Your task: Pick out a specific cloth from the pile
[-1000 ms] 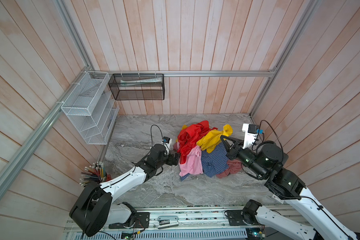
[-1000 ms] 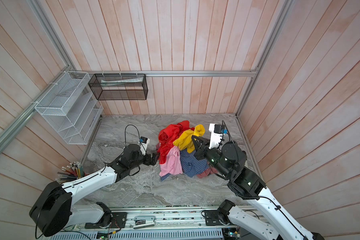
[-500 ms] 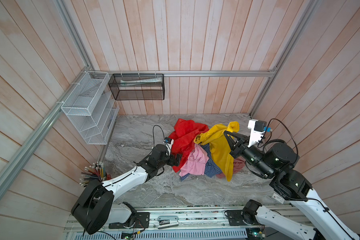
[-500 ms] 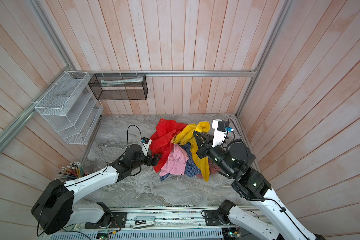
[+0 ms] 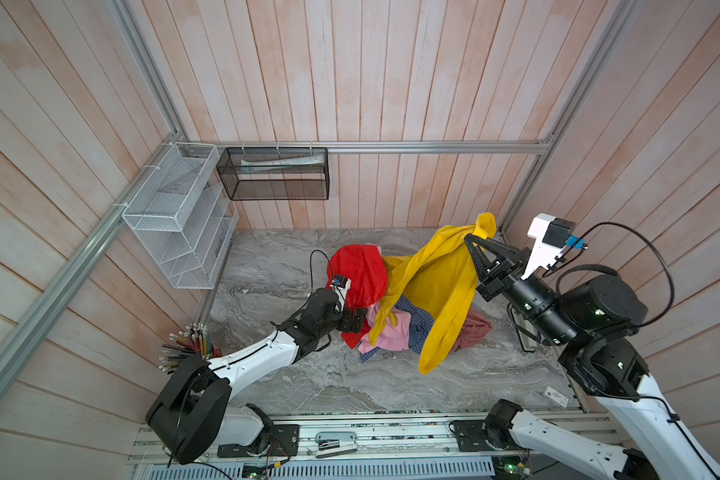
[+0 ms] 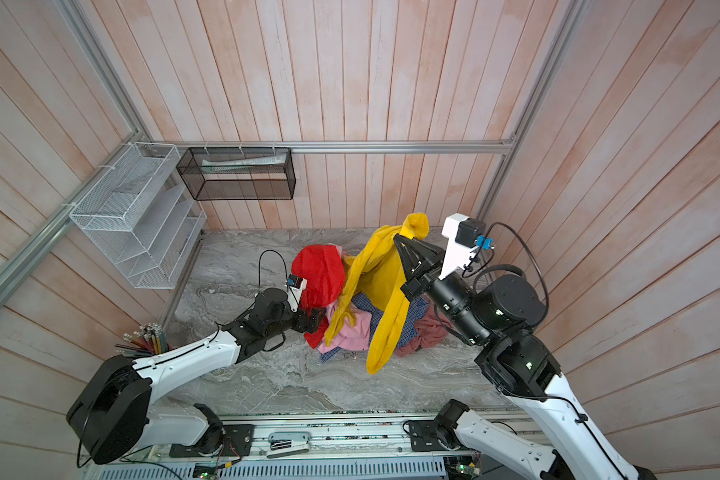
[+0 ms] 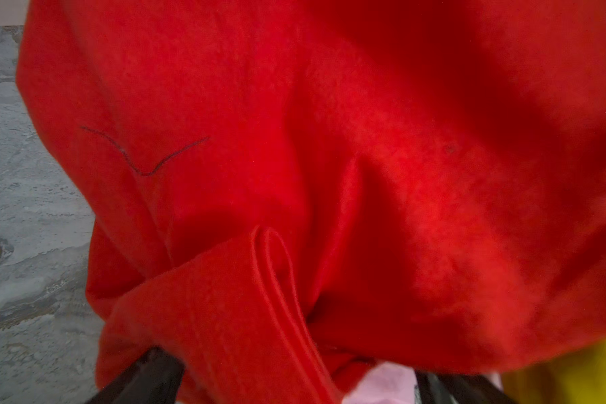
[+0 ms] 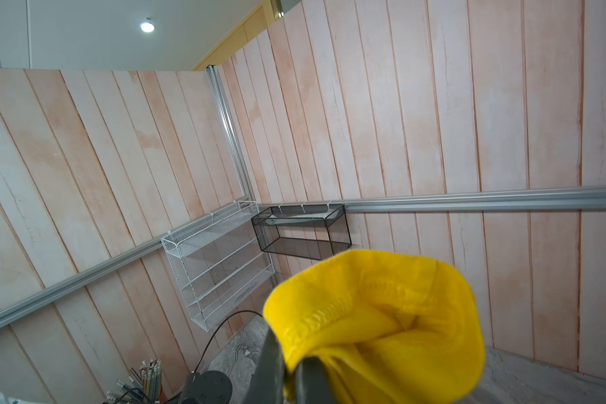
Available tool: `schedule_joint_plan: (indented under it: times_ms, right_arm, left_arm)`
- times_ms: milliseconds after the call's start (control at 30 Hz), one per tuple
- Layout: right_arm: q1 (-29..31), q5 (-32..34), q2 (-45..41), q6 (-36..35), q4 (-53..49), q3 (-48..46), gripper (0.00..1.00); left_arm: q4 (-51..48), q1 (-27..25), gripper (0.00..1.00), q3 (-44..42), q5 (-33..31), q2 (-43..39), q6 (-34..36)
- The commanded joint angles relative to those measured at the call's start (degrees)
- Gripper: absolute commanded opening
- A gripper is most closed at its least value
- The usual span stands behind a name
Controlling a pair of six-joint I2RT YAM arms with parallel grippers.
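Observation:
The mustard-yellow cloth hangs by its top edge, trailing over the pile, so next I lower it with my right gripper and take it by its middle [image 5: 440, 276].
The mustard-yellow cloth [image 5: 437, 282] [image 6: 381, 286] hangs in a long drape from my right gripper [image 5: 468, 239] [image 6: 398, 239], which is raised above the pile's right side and shut on the cloth's top edge [image 8: 382, 314]. Its lower end still trails over the pile [image 5: 391, 328]. The pile holds a bright red garment [image 5: 362, 270] [image 7: 294, 140], a light pink one [image 5: 387, 332], a blue checked one [image 5: 416, 320] and a dusty rose one [image 5: 472, 330]. My left gripper [image 5: 356, 322] [image 7: 294, 384] sits low at the pile's left edge, open, with red fabric bulging between its fingers [image 7: 147, 374].
A white wire rack [image 5: 179, 220] hangs on the left wall and a black mesh basket [image 5: 273, 174] on the back wall. A pot of pencils [image 5: 188, 345] stands at the front left. A small white card [image 5: 555, 397] lies by the right arm's base. Wooden walls close in the marble table [image 5: 275, 274].
My right gripper has risen and pulled back to the right, drawing the yellow cloth up out of the pile into a long drape. The red garment shifted left and smoothed out. The left arm barely moved.

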Motion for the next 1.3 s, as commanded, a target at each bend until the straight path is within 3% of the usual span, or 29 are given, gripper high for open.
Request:
schedule_joint_plan:
  times_ms: [0, 400, 733, 1000, 1267]
  right_arm:
    - [-0.11, 0.05, 0.65, -2.99, 6.09, 3.14, 0.00]
    - [-0.11, 7.13, 3.93, -8.06, 10.93, 8.09, 0.00]
    - [-0.11, 15.52, 11.95, -7.83, -1.95, 12.53, 0.00]
    - [-0.11, 14.24, 24.40, -5.13, -10.87, 9.69, 0.00]
    - [-0.70, 17.48, 34.07, -4.83, -15.77, 6.34, 0.00]
  left_arm:
    - [0.50, -0.49, 1.00, 2.13, 0.50, 0.99, 0.96]
    - [-0.35, -1.37, 1.00, 3.54, 0.41, 0.98, 1.42]
    - [-0.62, -1.50, 1.00, 3.38, -0.69, 0.26, 1.27]
    - [-1.78, -1.46, 1.00, 2.22, -2.38, -2.18, 1.24]
    - [-2.23, -1.45, 1.00, 0.05, -3.62, -4.08, 0.53]
